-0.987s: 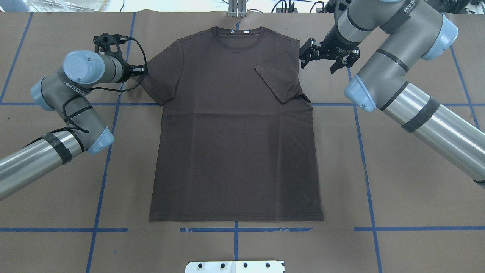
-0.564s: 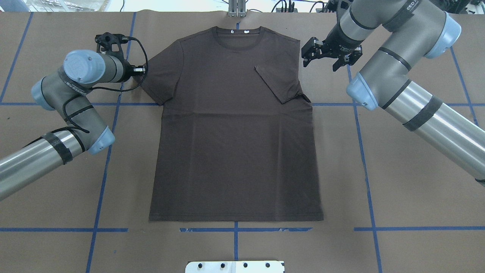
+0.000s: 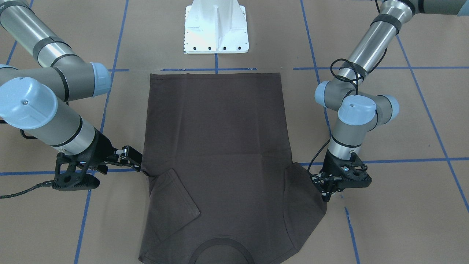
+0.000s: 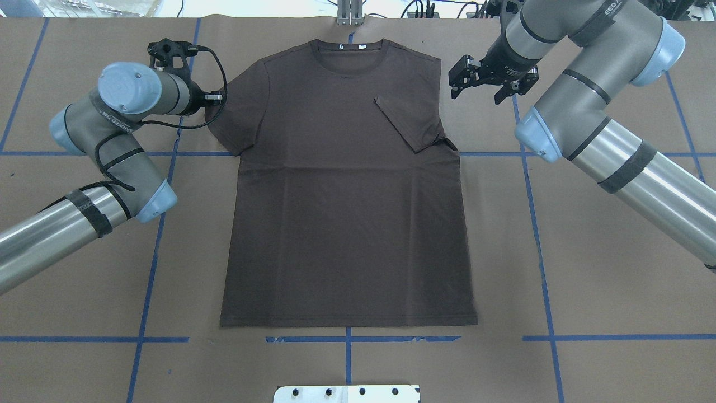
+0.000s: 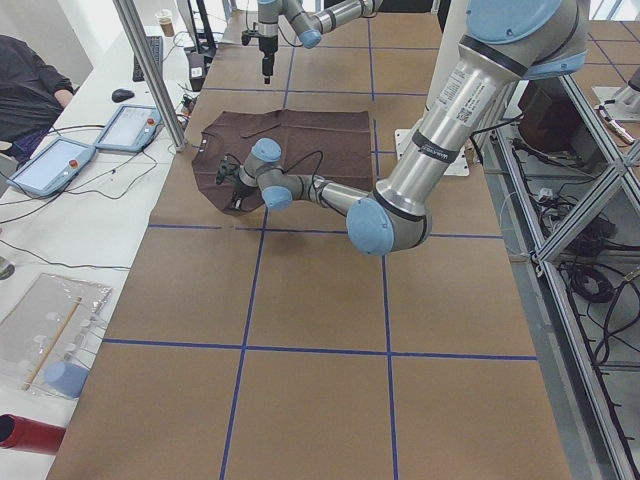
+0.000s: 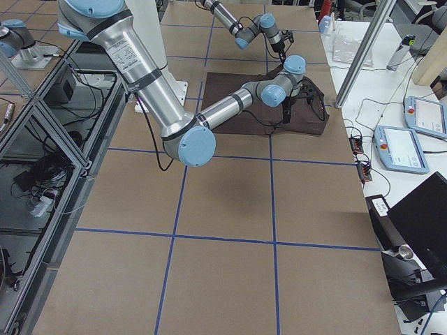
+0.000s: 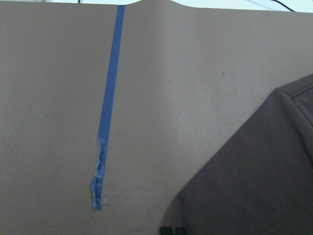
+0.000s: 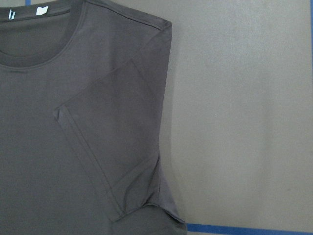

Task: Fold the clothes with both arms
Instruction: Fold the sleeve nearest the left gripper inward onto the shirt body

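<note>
Next, I release the sleeve's outer edge from my left gripper on the T-shirt's chest (image 3: 245, 211), facing the sleeve that is already folded.
The clothes are one dark brown T-shirt (image 4: 347, 212) lying flat on the brown table cover, its collar on the far side from the robot. The sleeve on my right side (image 4: 411, 120) is folded inward onto the chest, which the right wrist view shows closely (image 8: 112, 137). The other sleeve (image 4: 238, 109) is spread out. My left gripper (image 4: 217, 99) (image 3: 326, 192) is down at that sleeve's outer edge and looks shut on it. My right gripper (image 4: 475, 96) (image 3: 132, 159) hovers open and empty just outside the shirt's shoulder.
Blue tape lines (image 4: 168, 153) grid the brown cover. The white pedestal base (image 3: 216, 29) stands beyond the shirt's hem. A metal post (image 4: 349, 11) rises at the far edge. Side tables with tablets (image 5: 60, 160) and a seated person (image 5: 25, 80) lie past that edge.
The right gripper has stayed almost where it was. The left arm has shifted slightly toward the shirt and far edge, gripper staying at the spread sleeve.
</note>
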`<action>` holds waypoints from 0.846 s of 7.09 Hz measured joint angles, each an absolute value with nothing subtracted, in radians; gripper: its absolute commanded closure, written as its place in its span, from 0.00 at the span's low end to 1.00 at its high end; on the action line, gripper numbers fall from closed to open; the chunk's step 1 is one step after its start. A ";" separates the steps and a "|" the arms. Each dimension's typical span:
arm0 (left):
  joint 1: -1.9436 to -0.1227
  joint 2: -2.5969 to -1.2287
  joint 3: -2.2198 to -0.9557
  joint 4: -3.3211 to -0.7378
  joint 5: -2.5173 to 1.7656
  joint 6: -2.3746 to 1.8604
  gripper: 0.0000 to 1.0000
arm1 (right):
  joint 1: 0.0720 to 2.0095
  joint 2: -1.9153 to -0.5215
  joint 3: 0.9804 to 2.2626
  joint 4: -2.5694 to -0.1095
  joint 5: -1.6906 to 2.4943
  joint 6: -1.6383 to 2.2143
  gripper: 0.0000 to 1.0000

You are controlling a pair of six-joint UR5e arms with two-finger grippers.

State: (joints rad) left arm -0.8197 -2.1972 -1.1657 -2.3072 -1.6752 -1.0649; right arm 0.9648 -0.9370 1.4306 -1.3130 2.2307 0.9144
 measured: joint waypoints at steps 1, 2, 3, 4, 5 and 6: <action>-0.820 -2.249 -1.177 -2.231 -1.683 -1.085 1.00 | 0.971 -0.948 1.439 -1.314 2.231 0.868 0.00; -0.818 -2.316 -1.167 -2.175 -1.686 -1.133 1.00 | 0.976 -0.964 1.455 -1.314 2.232 0.830 0.00; -0.813 -2.390 -1.120 -2.152 -1.687 -1.193 1.00 | 0.976 -0.976 1.468 -1.315 2.232 0.813 0.00; -0.798 -2.470 -1.044 -2.148 -1.685 -1.251 1.00 | 0.977 -0.982 1.475 -1.315 2.232 0.807 0.00; -0.776 -2.527 -0.983 -2.152 -1.681 -1.291 1.00 | 0.977 -0.983 1.479 -1.315 2.232 0.805 0.00; -0.757 -2.552 -0.943 -2.173 -1.679 -1.313 1.00 | 0.978 -0.984 1.483 -1.315 2.232 0.804 0.00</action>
State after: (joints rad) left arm -0.7573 -2.5522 -0.9434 -2.1727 -1.6789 -1.3129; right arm 0.9776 -0.9844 1.4831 -1.3146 2.2319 0.8041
